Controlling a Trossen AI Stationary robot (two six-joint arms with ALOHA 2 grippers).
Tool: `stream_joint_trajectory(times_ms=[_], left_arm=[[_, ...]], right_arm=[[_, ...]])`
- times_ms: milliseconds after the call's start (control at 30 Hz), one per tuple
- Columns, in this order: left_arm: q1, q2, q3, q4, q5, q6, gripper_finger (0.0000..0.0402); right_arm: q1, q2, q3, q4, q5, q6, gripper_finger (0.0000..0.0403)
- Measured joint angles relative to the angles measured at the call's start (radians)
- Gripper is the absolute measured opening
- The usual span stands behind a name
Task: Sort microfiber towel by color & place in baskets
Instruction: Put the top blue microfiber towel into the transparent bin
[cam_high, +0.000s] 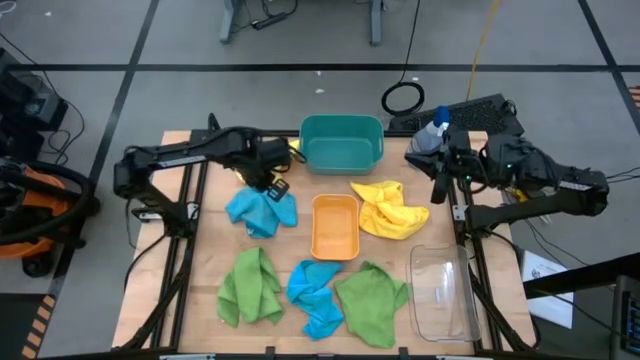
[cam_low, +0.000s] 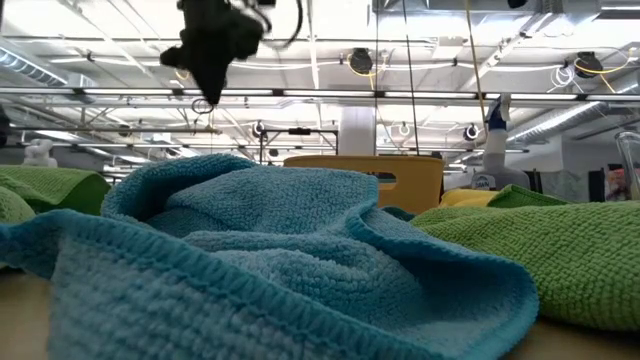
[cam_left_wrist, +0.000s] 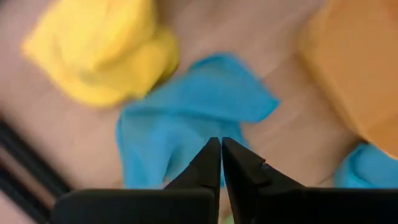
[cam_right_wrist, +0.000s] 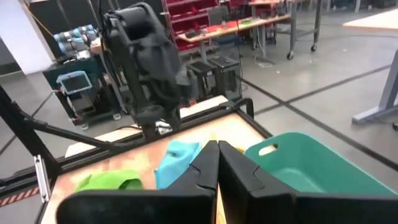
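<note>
My left gripper will grab the middle fold (cam_high: 267, 208) (cam_left_wrist: 199, 116) of the far blue towel next, near the yellow towel beside the teal basket.
My left gripper (cam_high: 277, 187) hangs shut above a blue towel (cam_high: 262, 210) lying crumpled on the table left of the orange basket (cam_high: 335, 226). The left wrist view shows its fingers (cam_left_wrist: 221, 152) closed over that blue towel (cam_left_wrist: 193, 118), and the low view shows it (cam_low: 205, 80) high above the table. One yellow towel (cam_high: 388, 208) lies right of the orange basket. Another yellow towel (cam_left_wrist: 99, 50) lies beside the teal basket (cam_high: 342, 143). Two green towels (cam_high: 250, 287) (cam_high: 372, 300) and a second blue towel (cam_high: 315, 295) lie near the near edge. My right gripper (cam_right_wrist: 217, 152) waits shut at the right edge, beside the teal basket.
The clear basket (cam_high: 443, 295) stands at the near right corner. A spray bottle (cam_high: 435, 130) stands at the far right, close to my right arm. In the low view the near blue towel (cam_low: 280, 260) fills the foreground, with the green towel (cam_low: 560, 250) to its right.
</note>
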Motion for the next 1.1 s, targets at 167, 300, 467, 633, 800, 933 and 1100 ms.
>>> stream_joint_trajectory(times_ms=[167, 300, 467, 633, 800, 933, 1100], left_arm=[[0.036, 0.058, 0.000, -0.037, 0.044, -0.015, 0.0087], [0.051, 0.090, 0.000, -0.055, 0.033, -0.123, 0.0164], [0.048, 0.108, -0.023, -0.032, 0.020, -0.161, 0.0253], [0.045, 0.111, -0.112, 0.034, 0.031, -0.168, 0.0305], [0.046, 0.111, -0.223, 0.065, 0.003, -0.218, 0.0314], [0.050, 0.110, -0.310, 0.178, 0.005, -0.219, 0.0314], [0.063, 0.113, -0.392, 0.312, 0.017, -0.261, 0.0313]], right_arm=[[0.000, 0.005, 0.005, -0.029, 0.000, 0.024, 0.0000], [0.000, 0.002, 0.005, -0.034, -0.004, 0.027, 0.0000], [0.000, 0.002, 0.005, -0.032, -0.008, 0.027, 0.0000], [0.000, 0.002, 0.005, -0.032, -0.027, 0.022, 0.0000], [0.000, 0.002, 0.005, -0.032, -0.027, 0.027, 0.0000], [0.000, 0.002, 0.004, -0.032, -0.028, 0.026, 0.0000], [0.000, 0.005, 0.004, -0.032, -0.028, 0.020, 0.0000]])
